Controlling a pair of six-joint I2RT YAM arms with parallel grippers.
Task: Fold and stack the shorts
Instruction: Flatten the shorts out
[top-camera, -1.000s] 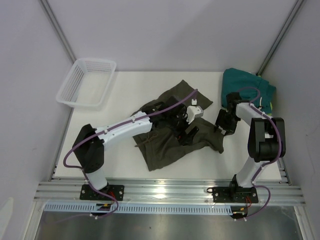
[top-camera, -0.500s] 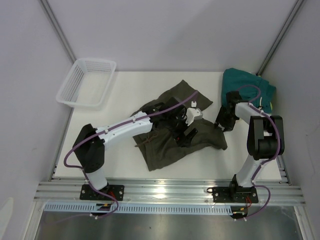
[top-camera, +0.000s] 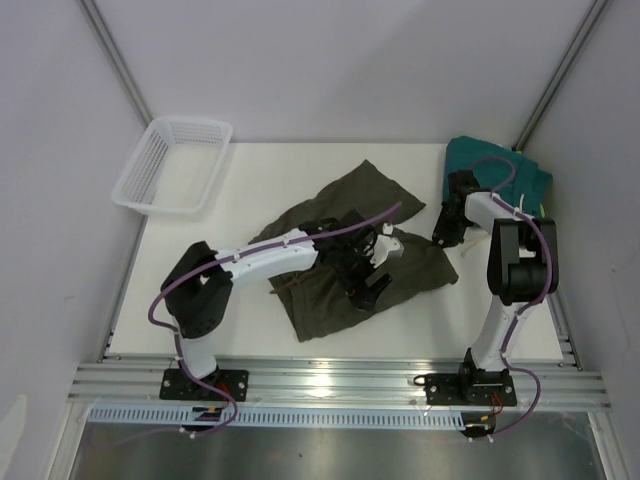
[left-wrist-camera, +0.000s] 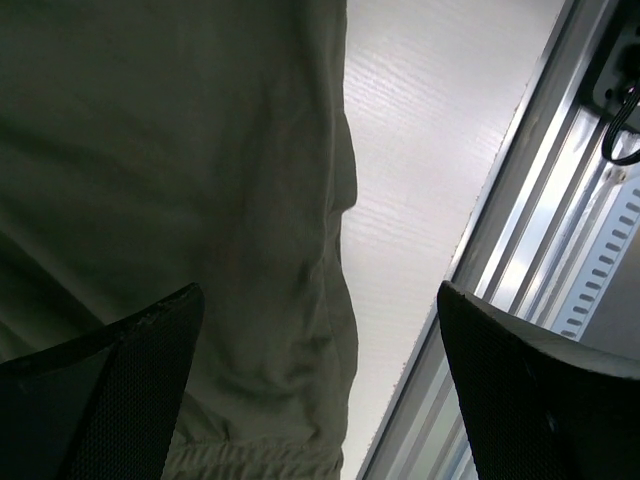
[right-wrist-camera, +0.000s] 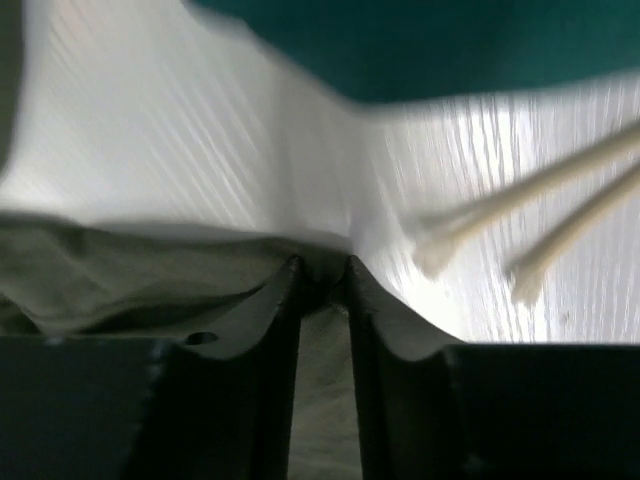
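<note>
The leg hem of the olive-green shorts runs at a slant, so I will use my right gripper to lay the hem's far corner toward the teal shorts, then take its near corner (top-camera: 454, 281).
The olive-green shorts (top-camera: 330, 240) lie crumpled on the white table in the middle. My left gripper (top-camera: 368, 288) hovers over their near right part, jaws wide open, with olive cloth (left-wrist-camera: 180, 200) below and nothing between the fingers. My right gripper (top-camera: 440, 236) is at the shorts' right edge, shut on a pinch of olive cloth (right-wrist-camera: 322, 330). The folded teal shorts (top-camera: 497, 180) lie at the far right corner, and their white drawstring ends (right-wrist-camera: 520, 215) show in the right wrist view.
A white plastic basket (top-camera: 172, 165) stands at the far left corner of the table. The aluminium rail (top-camera: 340, 380) runs along the near edge and also shows in the left wrist view (left-wrist-camera: 540, 230). Side walls close in left and right.
My right gripper has pulled the shorts' right edge toward the far side, toward the teal pair. My left gripper has drawn back toward the near edge, over the shorts.
</note>
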